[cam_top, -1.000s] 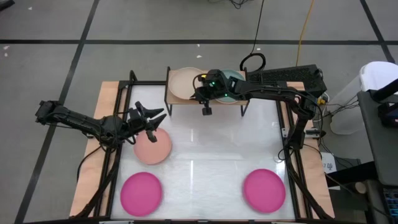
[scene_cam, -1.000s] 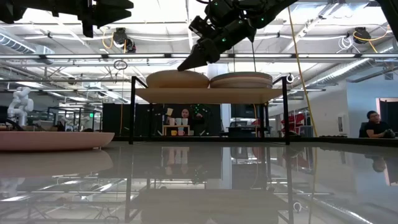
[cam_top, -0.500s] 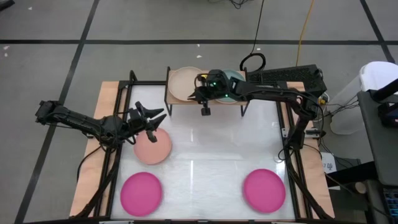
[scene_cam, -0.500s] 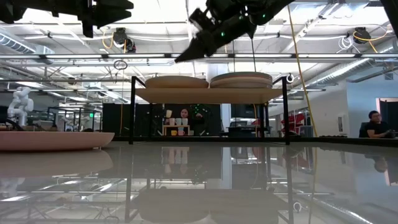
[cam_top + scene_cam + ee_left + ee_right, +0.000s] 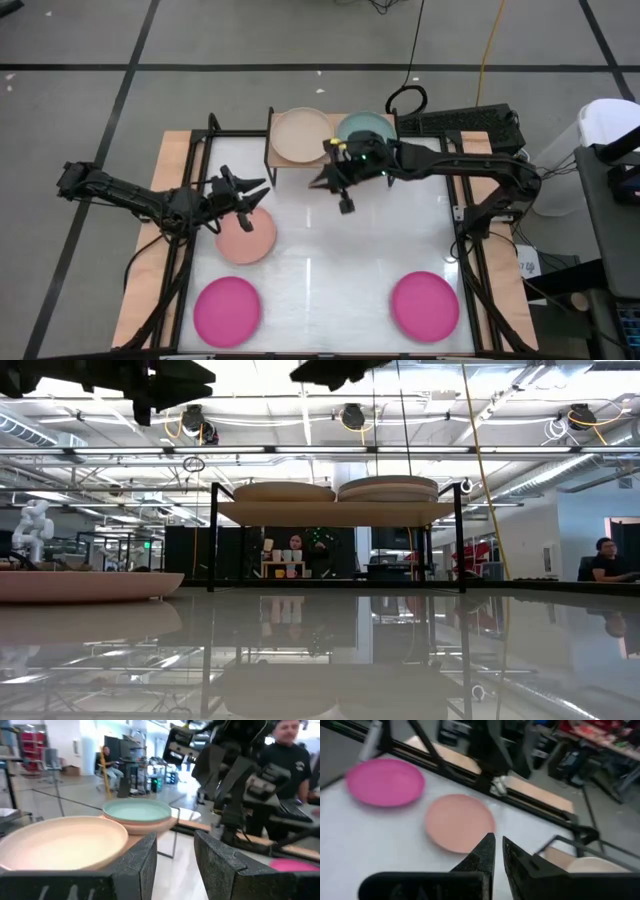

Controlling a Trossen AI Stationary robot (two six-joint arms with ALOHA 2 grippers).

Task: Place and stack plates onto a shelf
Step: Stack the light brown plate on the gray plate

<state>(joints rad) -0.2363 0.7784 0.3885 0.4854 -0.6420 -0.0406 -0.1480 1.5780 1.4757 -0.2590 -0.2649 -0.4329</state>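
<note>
Next, my left gripper goes to the peach plate's near rim [image 5: 257, 262], the side facing the magenta plates, and closes there.
The shelf [image 5: 340, 513] stands at the table's far edge. On its wooden board [image 5: 273, 157] a beige plate [image 5: 300, 135] lies to the left, beside a short stack topped by a teal plate [image 5: 365, 127]. A peach plate [image 5: 246, 238] and two magenta plates [image 5: 227, 310] [image 5: 425, 305] lie flat on the white tabletop. My right gripper [image 5: 327, 181] hangs in the air just in front of the shelf, shut and holding nothing. My left gripper [image 5: 247, 195] hovers open over the far rim of the peach plate.
Black frame rails [image 5: 190, 200] run along the table's left and right sides. In the left wrist view the right arm [image 5: 235, 785] stands close by, with a person [image 5: 290, 755] behind it. White tabletop [image 5: 330, 250] lies between the plates.
My right gripper has drawn back from over the beige plate on the shelf, toward the table's near edge, and has risen to the top of the low view. The beige plate stays on the shelf.
</note>
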